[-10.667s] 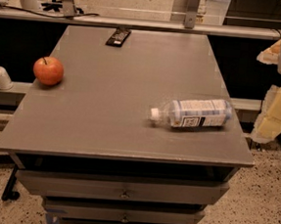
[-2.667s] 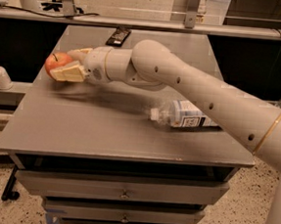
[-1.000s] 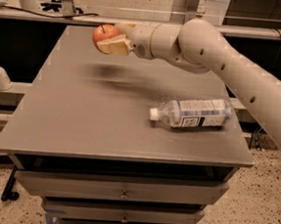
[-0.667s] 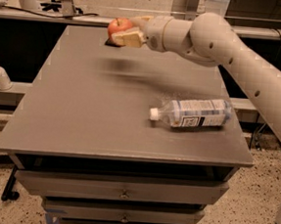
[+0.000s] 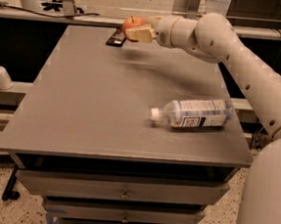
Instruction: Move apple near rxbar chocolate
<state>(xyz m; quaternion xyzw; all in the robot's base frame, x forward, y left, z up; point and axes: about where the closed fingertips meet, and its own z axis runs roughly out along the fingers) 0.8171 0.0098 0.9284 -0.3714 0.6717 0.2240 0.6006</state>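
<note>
The apple, held above the table's far edge now, will rest at the table's far edge, on my arm's side of the rxbar chocolate (image 5: 136,42), after release.
The red-orange apple (image 5: 132,22) is held in my gripper (image 5: 137,29), which is shut on it above the far edge of the grey table (image 5: 82,104). The dark rxbar chocolate (image 5: 116,37) lies flat on the table at the back, just left of and below the apple, partly hidden by it. My white arm reaches in from the right side across the back of the table.
A clear plastic bottle (image 5: 194,114) with a white-and-blue label lies on its side at the right front of the table. A white pump bottle (image 5: 0,73) stands on a shelf to the left. Drawers (image 5: 123,193) sit under the table top.
My gripper took the apple from the table's left edge, lifted it and carried it to the back, to the rxbar chocolate. The bottle has not moved.
</note>
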